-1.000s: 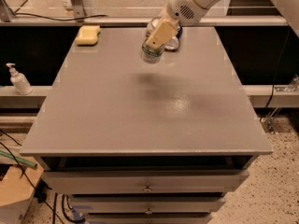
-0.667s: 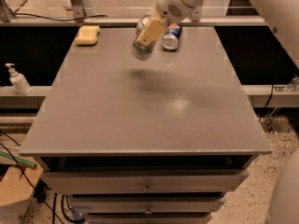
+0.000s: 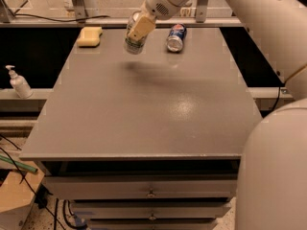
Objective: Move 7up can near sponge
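Note:
My gripper will let go of the 7up can on the grey table point(image 3: 112, 50) close beside the sponge, toward the Pepsi can.
My gripper point(image 3: 136, 30) is shut on the 7up can point(image 3: 134, 43), a silvery can held tilted in the air above the far part of the grey table point(image 3: 144, 104). A pale finger pad point(image 3: 142, 28) covers much of the can's side. The pale yellow sponge point(image 3: 89, 36) lies at the table's far left corner, to the left of the held can and apart from it. The arm reaches in from the upper right.
A blue, red and white Pepsi can point(image 3: 176, 37) lies on its side at the far edge, right of the gripper. A white pump bottle point(image 3: 19, 82) stands on a ledge left of the table. Drawers sit under the front edge.
The gripper has carried the 7up can to the left, away from the Pepsi can and closer to the sponge, staying above the table.

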Controlling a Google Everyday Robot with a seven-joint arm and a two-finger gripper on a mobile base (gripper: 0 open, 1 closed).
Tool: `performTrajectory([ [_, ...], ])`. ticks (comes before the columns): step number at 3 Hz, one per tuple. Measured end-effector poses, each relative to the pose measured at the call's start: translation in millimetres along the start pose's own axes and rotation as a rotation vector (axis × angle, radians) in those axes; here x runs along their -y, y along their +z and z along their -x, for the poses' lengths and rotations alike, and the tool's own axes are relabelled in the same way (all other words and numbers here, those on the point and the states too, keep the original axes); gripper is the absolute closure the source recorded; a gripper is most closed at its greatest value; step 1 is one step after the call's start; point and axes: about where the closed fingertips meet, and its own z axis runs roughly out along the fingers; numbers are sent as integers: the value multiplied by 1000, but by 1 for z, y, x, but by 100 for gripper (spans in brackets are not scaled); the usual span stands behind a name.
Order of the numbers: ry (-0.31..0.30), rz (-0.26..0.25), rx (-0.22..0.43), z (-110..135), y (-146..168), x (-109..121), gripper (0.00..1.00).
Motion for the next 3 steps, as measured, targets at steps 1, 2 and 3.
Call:
performTrajectory([
  [1, 8, -10, 13, 10, 23, 13, 100],
  [2, 17, -10, 21, 18, 44, 23, 100],
  [3, 24, 0, 15, 23, 63, 29, 97],
])
